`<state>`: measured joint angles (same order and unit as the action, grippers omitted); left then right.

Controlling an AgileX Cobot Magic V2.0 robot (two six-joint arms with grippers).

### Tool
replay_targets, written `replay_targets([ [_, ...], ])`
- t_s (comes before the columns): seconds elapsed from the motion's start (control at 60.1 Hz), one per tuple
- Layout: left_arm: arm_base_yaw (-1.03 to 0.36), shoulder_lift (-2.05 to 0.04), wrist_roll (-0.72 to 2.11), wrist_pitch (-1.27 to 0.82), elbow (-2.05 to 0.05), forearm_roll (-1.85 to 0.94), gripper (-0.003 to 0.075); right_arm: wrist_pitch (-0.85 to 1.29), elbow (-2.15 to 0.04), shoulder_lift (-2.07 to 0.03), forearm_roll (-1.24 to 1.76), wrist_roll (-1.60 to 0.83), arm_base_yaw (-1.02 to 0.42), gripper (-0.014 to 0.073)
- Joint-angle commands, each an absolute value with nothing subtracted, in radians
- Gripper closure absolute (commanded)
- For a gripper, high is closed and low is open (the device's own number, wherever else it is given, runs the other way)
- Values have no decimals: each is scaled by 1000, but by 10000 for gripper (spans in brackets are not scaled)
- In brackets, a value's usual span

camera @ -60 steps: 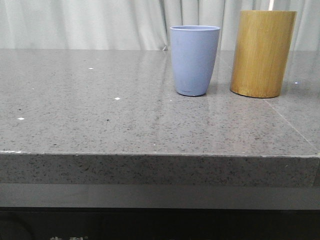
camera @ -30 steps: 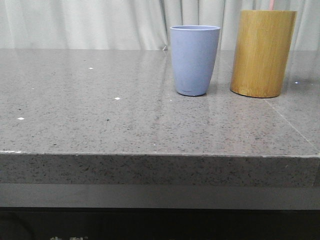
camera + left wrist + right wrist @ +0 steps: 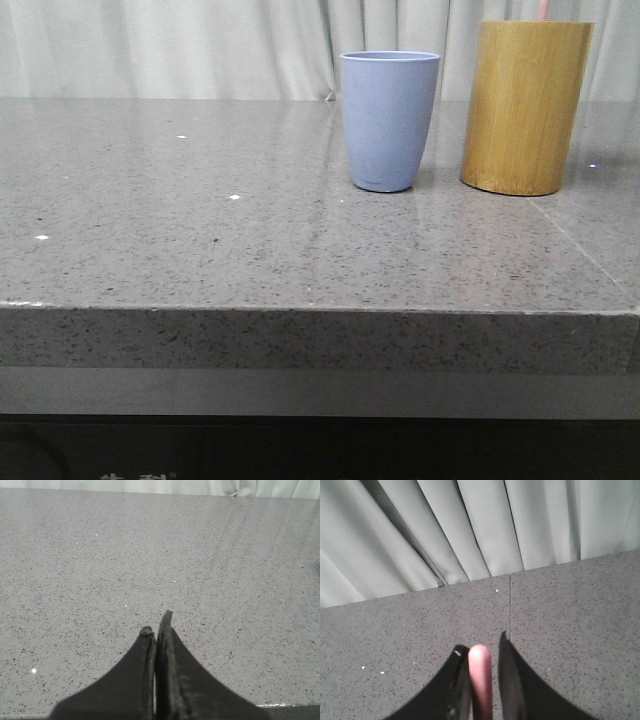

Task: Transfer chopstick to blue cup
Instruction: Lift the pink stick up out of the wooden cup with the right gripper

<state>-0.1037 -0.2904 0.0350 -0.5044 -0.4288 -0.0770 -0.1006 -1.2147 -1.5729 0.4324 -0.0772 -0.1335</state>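
Note:
My right gripper will release the chopstick upright inside the blue cup, near the middle of the opening, and it will then tip away from the bamboo cylinder and lean on the rim (image 3: pixel 360 56).
The blue cup (image 3: pixel 389 120) stands upright toward the back of the grey stone table (image 3: pixel 200 240), right of centre. To its right is a taller bamboo cylinder (image 3: pixel 525 105). A short pink piece of the chopstick (image 3: pixel 541 9) shows above the cylinder's rim at the top edge of the front view. In the right wrist view the pink chopstick (image 3: pixel 481 675) runs between the fingers of my right gripper (image 3: pixel 481 645), which is closed on it above the table near the curtain. My left gripper (image 3: pixel 157 624) is shut with nothing in it, low over bare table.
A pale curtain (image 3: pixel 180 45) hangs behind the table's back edge. The table's front edge (image 3: pixel 300 308) crosses the front view. A thin seam (image 3: pixel 510 600) runs across the stone surface on the right side.
The bit of chopstick above the bamboo cylinder has shifted very slightly sideways and looks pinker. The cups have not moved.

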Motion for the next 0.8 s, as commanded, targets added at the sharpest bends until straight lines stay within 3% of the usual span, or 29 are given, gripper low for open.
replay_targets([
  [0.0, -110, -297, 34, -425, -455, -89, 739, -194, -1254, -1533, 436, -80, -133, 551],
  [0.433, -110, -297, 34, -425, -455, -89, 739, -298, -1254, -1480, 411, -80, -166, 579],
  [0.782, -110, -297, 34, -425, -455, -89, 739, -443, -1254, -1293, 52, -80, -168, 579],
])
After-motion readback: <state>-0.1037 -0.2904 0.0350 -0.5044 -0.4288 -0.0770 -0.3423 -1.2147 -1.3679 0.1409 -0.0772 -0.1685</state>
